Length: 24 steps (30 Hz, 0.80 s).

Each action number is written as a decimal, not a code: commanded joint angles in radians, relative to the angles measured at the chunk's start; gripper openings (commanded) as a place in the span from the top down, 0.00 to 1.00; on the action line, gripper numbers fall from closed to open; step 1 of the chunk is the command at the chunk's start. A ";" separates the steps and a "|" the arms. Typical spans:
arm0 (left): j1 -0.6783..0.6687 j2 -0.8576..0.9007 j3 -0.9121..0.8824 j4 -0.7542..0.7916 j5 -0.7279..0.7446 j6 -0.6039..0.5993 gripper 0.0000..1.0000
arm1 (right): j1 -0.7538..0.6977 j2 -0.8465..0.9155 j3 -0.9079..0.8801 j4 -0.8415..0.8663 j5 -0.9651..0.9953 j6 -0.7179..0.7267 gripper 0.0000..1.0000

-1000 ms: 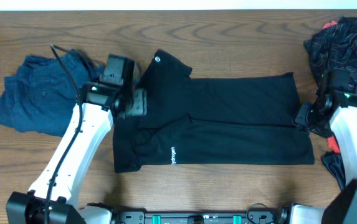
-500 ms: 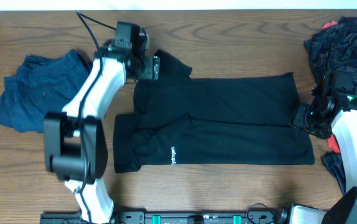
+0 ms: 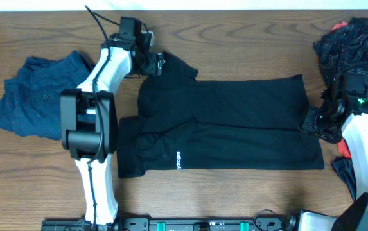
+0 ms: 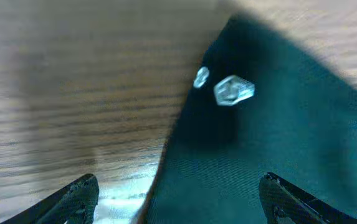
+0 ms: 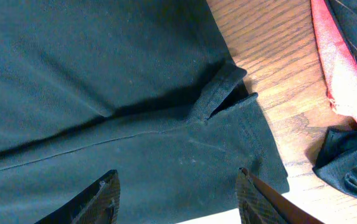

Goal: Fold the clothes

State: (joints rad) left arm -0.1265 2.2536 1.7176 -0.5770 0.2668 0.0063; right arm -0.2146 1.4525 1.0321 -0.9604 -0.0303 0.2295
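Note:
The far edge of the black shirt is to be folded nearer. So next, my right gripper should go to the hem's far corner [image 3: 296,79] and close there.
The black short-sleeved shirt [image 3: 235,122] lies flat across the table, partly folded lengthwise, with white lettering near its front left. My left gripper [image 3: 160,64] is open above the shirt's far left corner, over the sleeve with the white hexagon logo [image 4: 233,91]. In the left wrist view its jaws [image 4: 178,196] straddle the sleeve edge, wood on the left. My right gripper [image 3: 310,120] is open at the shirt's right edge. In the right wrist view its jaws [image 5: 178,193] span the black fabric [image 5: 103,93] by a small fold at the hem.
A dark blue garment [image 3: 39,93] with a button lies at the left. A black garment [image 3: 354,42] with thin pale lines is bunched at the far right, with red fabric [image 5: 343,68] showing beside the right arm.
My left arm has swung from the shirt's left side up to its far left corner. The right arm has barely moved. The shirt lies as before.

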 commanded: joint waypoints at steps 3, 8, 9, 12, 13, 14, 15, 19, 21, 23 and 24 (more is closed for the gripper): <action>-0.002 0.037 0.014 -0.011 0.014 0.023 0.16 | 0.012 -0.009 0.014 0.000 -0.004 -0.010 0.42; -0.018 0.053 0.014 -0.070 0.071 0.016 0.18 | 0.012 -0.009 0.014 0.000 -0.004 -0.010 0.41; -0.023 0.054 0.014 -0.083 0.085 0.016 0.22 | 0.012 -0.009 0.014 0.000 -0.004 -0.010 0.41; -0.039 0.055 0.014 -0.109 0.092 0.015 0.37 | 0.012 -0.009 0.014 0.008 -0.004 -0.010 0.41; -0.045 0.055 0.014 -0.112 0.092 0.015 0.41 | 0.012 -0.009 0.014 0.012 -0.004 -0.010 0.41; -0.050 0.055 0.014 -0.115 0.092 0.016 0.46 | 0.012 -0.009 0.014 0.019 -0.004 -0.010 0.41; -0.052 0.055 0.014 -0.115 0.092 0.016 0.53 | 0.012 -0.009 0.014 0.024 -0.004 -0.010 0.41; -0.053 0.055 0.014 -0.102 0.092 0.015 0.74 | 0.012 -0.009 0.014 0.037 -0.004 -0.010 0.41; -0.048 0.054 0.014 -0.095 0.092 0.015 0.81 | 0.012 -0.009 0.014 0.046 -0.004 -0.011 0.41; -0.040 0.054 0.014 -0.089 0.090 0.005 0.81 | 0.012 -0.009 0.014 0.061 -0.004 -0.011 0.41; -0.035 0.054 0.015 -0.087 0.087 -0.010 0.85 | 0.012 -0.009 0.014 0.069 -0.004 -0.011 0.42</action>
State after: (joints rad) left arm -0.1799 2.2837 1.7302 -0.6685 0.3534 0.0177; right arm -0.2146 1.4525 1.0321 -0.9047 -0.0303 0.2291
